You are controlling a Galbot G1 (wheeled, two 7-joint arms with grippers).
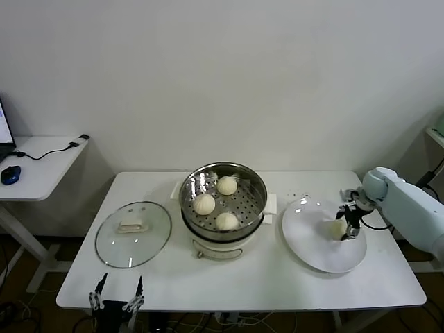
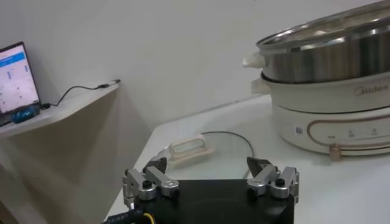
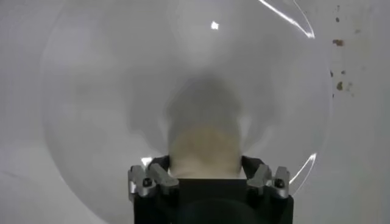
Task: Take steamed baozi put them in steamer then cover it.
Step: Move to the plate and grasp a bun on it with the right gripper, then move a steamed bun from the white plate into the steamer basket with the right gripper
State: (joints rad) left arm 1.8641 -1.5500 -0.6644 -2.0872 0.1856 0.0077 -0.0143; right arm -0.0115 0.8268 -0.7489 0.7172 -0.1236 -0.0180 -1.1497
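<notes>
Next, I release the fourth baozi with my right gripper on the steamer tray's empty side (image 1: 243, 202) facing the white plate. The baozi is now over the white plate.
The steamer (image 1: 258, 182) stands at the table's middle with three baozi on its perforated tray (image 1: 227, 184) (image 1: 204, 204) (image 1: 227, 220). My right gripper (image 1: 349, 227) is over the white plate (image 1: 312, 253) at the right, shut on the fourth baozi (image 1: 338, 227). In the right wrist view the baozi (image 3: 204, 149) fills the gap between the fingers of that gripper (image 3: 206, 167), with the plate (image 3: 91, 91) below. My left gripper (image 1: 116, 295) is open and empty at the table's front left edge; it also shows in the left wrist view (image 2: 209, 167).
The round glass lid (image 1: 133, 234) with a white handle lies flat on the table left of the steamer, just beyond my left gripper (image 2: 190, 149). The steamer's white base (image 2: 329, 115) is beneath its steel pot. A side table with a mouse (image 1: 10, 174) stands far left.
</notes>
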